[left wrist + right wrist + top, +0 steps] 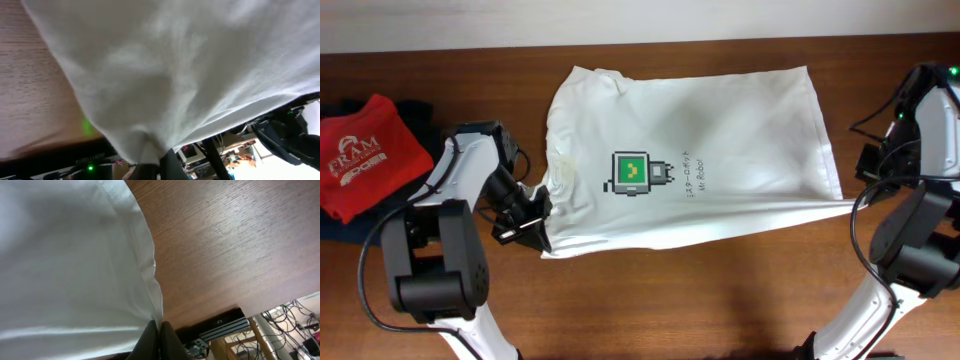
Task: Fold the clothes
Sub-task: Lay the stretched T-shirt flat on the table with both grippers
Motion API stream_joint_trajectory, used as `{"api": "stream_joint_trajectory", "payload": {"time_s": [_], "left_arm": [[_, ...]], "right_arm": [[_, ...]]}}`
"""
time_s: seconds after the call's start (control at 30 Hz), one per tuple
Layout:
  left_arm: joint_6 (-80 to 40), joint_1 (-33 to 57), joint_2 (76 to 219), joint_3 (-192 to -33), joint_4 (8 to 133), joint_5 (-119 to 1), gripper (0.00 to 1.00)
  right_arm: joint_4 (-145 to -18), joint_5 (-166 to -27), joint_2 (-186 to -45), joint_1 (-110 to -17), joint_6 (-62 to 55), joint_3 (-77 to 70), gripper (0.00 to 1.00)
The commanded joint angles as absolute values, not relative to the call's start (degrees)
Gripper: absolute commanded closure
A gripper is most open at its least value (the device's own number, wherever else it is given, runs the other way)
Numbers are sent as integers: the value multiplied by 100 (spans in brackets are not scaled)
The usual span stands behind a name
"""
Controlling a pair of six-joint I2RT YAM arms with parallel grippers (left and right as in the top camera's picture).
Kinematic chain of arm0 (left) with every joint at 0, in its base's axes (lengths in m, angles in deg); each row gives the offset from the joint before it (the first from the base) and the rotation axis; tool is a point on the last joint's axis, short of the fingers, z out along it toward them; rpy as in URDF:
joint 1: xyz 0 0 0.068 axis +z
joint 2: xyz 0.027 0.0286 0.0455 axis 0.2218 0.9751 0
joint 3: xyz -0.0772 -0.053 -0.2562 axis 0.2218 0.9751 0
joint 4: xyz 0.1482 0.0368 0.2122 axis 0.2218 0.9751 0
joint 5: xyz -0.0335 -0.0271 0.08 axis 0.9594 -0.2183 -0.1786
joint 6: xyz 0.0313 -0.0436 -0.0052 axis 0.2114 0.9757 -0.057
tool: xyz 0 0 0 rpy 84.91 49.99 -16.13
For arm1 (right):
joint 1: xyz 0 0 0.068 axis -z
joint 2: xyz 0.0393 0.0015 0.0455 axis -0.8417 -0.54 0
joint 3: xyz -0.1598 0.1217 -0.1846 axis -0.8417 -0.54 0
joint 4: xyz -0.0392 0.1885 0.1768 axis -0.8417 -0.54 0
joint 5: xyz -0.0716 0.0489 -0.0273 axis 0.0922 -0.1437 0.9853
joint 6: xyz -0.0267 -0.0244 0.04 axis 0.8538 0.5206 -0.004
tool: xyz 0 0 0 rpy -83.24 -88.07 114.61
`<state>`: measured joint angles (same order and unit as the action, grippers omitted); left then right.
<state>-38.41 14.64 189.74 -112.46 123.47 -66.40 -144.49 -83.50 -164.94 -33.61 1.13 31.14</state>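
I need to lay the near corner of the white T-shirt down on its own cloth just inside the T-shirt's side edge (806, 157) with my right gripper.
The white T-shirt (700, 170) lies spread on the wooden table (720, 290), with its green and dark graphic (632, 174) facing up. My left gripper (533, 226) is shut on the shirt's near left edge, and the cloth bunches there. In the left wrist view the white fabric (190, 70) hangs from the shut jaws (156, 167). My right gripper (853, 205) is shut on the shirt's near right corner and pulls the near edge taut. In the right wrist view the hem (145, 260) runs into the shut jaws (159, 336).
A red shirt with white "FRAM" lettering (368, 155) lies at the far left on a dark folded garment (418, 108). The table's front edge shows in the right wrist view (220, 322). Cables hang by the right arm (880, 120).
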Motion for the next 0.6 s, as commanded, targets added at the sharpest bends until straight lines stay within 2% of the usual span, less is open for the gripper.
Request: {"api": "stream_joint_trajectory", "payload": {"time_s": [0.0,0.17,0.43,0.57], "left_arm": [[-3966,1484,18432,-11213,12275,-6850,100],[-3963,1484,17914,-11213,12170,-6850,100],[-3963,1484,17739,-11213,12567,-6654,100],[-3758,1484,17741,-11213,11595,-6649,100]], "right_arm": [[-14530,-8133,-16240,-3313,24,3060,96],[-14486,-8256,-16035,-3313,28,2642,96],[-13728,-8367,-14916,-3311,26,811,96],[-12672,-8448,-14863,-3335,52,922,96]]}}
